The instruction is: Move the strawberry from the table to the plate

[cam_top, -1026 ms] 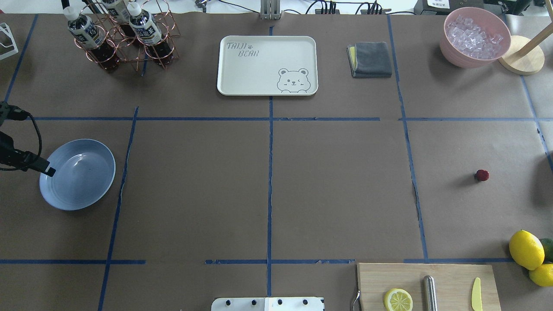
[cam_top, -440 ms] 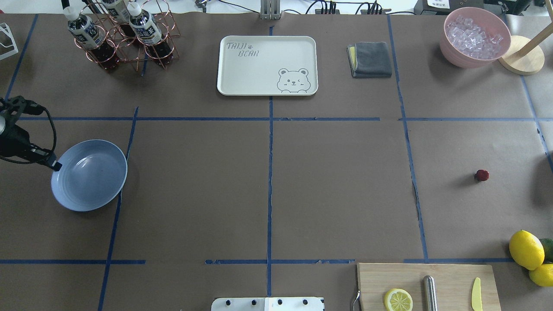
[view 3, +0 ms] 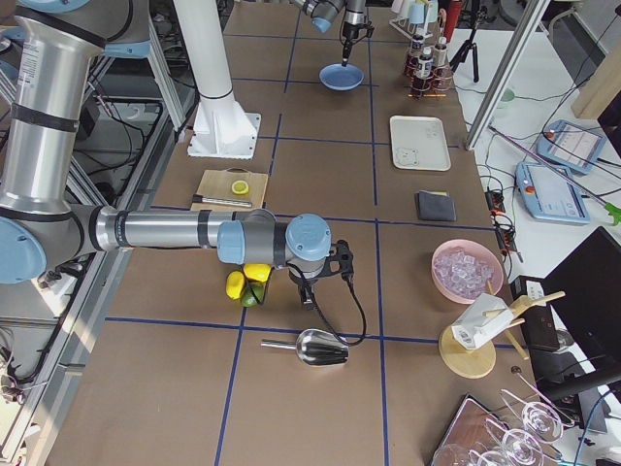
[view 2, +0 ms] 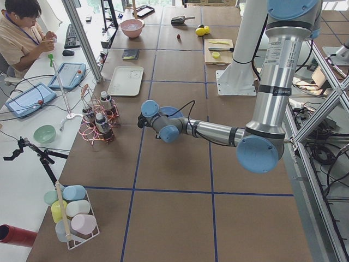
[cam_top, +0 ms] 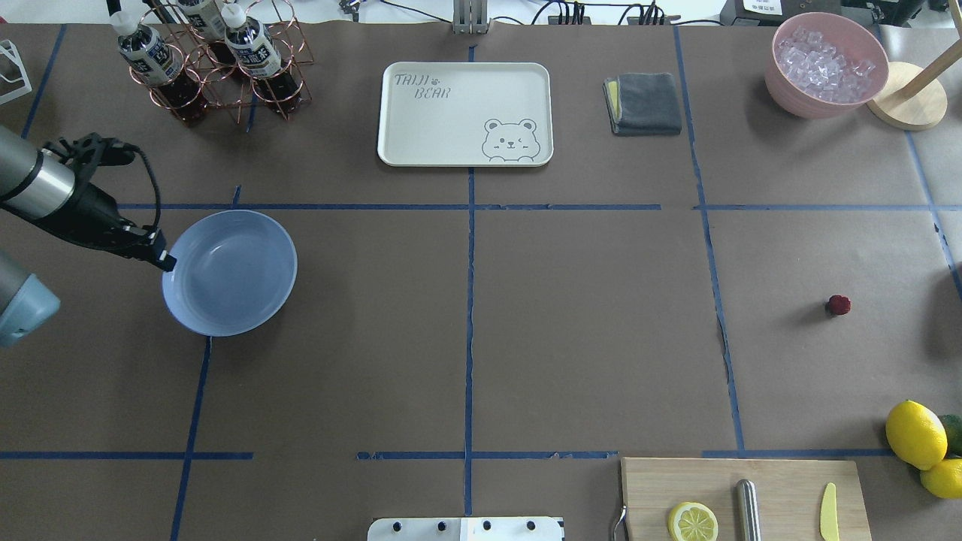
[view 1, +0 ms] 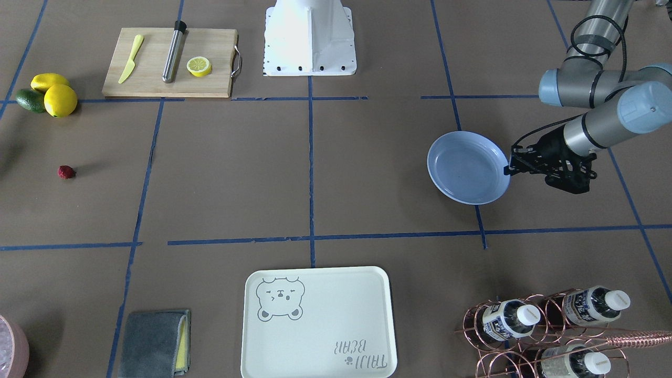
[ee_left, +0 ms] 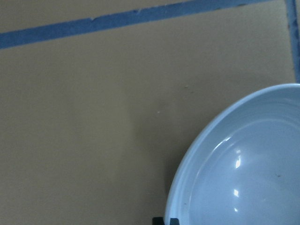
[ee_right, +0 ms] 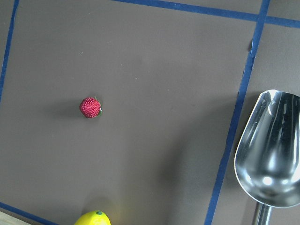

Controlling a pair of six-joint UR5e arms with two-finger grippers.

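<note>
My left gripper is to set the light-blue plate down on the blue line (view 1: 311, 150) between the white base and the cream bear tray.
The strawberry (cam_top: 838, 304) is a tiny dark-red berry lying alone on the table (cam_top: 586, 315) at the right; it also shows in the front view (view 1: 65, 171) and the right wrist view (ee_right: 90, 107). The light-blue plate (cam_top: 229, 272) is at the left, held at its rim by my left gripper (cam_top: 161, 259), which is shut on it. The left wrist view shows the plate's rim (ee_left: 187, 168) just above the fingertips (ee_left: 165, 220). My right gripper (view 3: 342, 260) shows in the right side view, above the table near the lemons, and at the top edge of the left side view.
A cream bear tray (cam_top: 464, 113) lies at the back centre, a copper bottle rack (cam_top: 214, 56) back left, a grey cloth (cam_top: 644, 103) and a pink ice bowl (cam_top: 827, 64) back right. Near right are a cutting board (cam_top: 782, 481) and lemons (cam_top: 917, 434). A metal scoop (ee_right: 272, 150) lies beside the strawberry.
My left gripper has moved the plate rightward and slightly toward the back of the table, across the blue tape line. The strawberry has not moved.
</note>
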